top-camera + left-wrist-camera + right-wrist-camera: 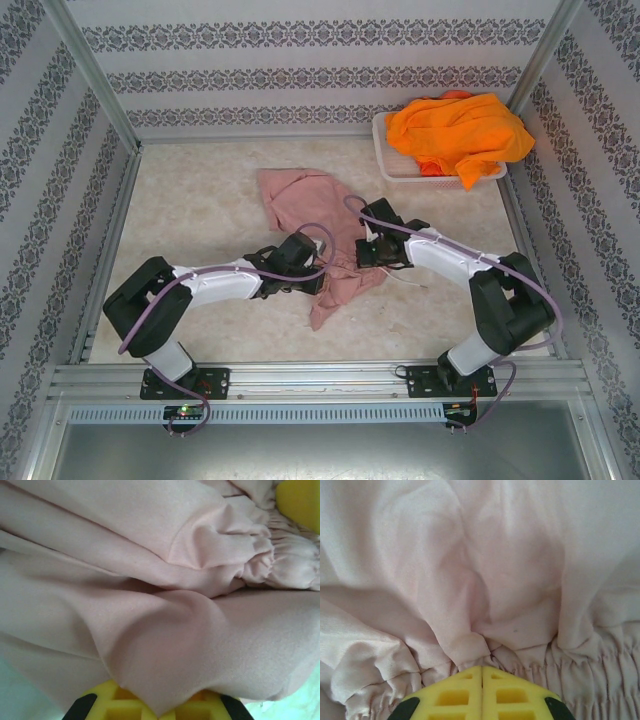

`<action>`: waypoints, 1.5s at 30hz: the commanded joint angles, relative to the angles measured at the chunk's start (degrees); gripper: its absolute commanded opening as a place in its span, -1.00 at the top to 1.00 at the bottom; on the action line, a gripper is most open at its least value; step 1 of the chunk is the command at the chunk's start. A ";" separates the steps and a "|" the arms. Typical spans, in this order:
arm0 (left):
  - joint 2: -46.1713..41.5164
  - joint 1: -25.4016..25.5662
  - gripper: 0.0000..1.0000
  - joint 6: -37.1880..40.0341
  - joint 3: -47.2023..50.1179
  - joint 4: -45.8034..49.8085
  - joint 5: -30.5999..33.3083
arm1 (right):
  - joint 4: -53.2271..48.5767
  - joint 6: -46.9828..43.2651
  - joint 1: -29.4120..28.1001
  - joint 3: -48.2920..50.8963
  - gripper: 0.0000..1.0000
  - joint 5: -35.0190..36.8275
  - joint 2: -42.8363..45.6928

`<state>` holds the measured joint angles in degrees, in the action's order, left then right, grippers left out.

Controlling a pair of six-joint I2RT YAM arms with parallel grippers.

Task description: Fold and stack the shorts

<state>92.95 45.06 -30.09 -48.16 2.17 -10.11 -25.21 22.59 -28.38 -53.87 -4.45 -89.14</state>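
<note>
The pink shorts lie bunched between my grippers, so I need to pull the cloth wide and lay it down before my right gripper retakes the waist [522, 665].
The dusty pink shorts [305, 205] lie crumpled in the middle of the table. My left gripper [316, 274] is shut on a fold of their cloth, which comes out between its yellow fingers [107, 707]. My right gripper [361, 252] is shut on the gathered waist [580, 680], its yellow fingertips [465, 690] pressed together with pink cloth bunched at their tip. The two grippers stand close together over the pink shorts [150, 605]. Bright orange shorts [455, 130] are heaped in the basket at the back right.
The white mesh basket [392, 170] stands at the back right corner, against the patterned wall. A white drawstring end [405, 283] lies on the table under the right arm. Metal frame posts and rails edge the table. A yellow finger of the other gripper [300, 500] shows in the left wrist view.
</note>
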 commanded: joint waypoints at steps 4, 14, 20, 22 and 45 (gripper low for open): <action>-10.17 -4.45 1.00 1.88 2.22 3.84 4.48 | 0.68 1.51 5.13 0.62 1.00 -1.53 10.90; -12.73 -7.15 1.00 2.00 5.79 4.60 3.10 | -1.45 -5.76 -2.12 -0.26 -0.34 -2.63 13.20; -12.96 -7.69 1.00 0.82 7.91 2.81 2.58 | -4.15 -9.65 -6.95 -2.39 -0.58 3.78 6.27; -13.20 -7.94 1.00 0.91 8.22 2.92 2.40 | -5.07 -10.71 -7.62 -3.37 -0.59 6.47 3.91; -32.22 -30.23 1.00 9.01 -4.16 22.73 3.88 | -8.46 -7.05 6.25 -16.87 1.00 6.84 22.08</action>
<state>63.22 18.09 -24.93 -47.66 17.56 -7.75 -31.24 13.96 -24.91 -67.18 4.62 -71.20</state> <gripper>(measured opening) 0.052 0.055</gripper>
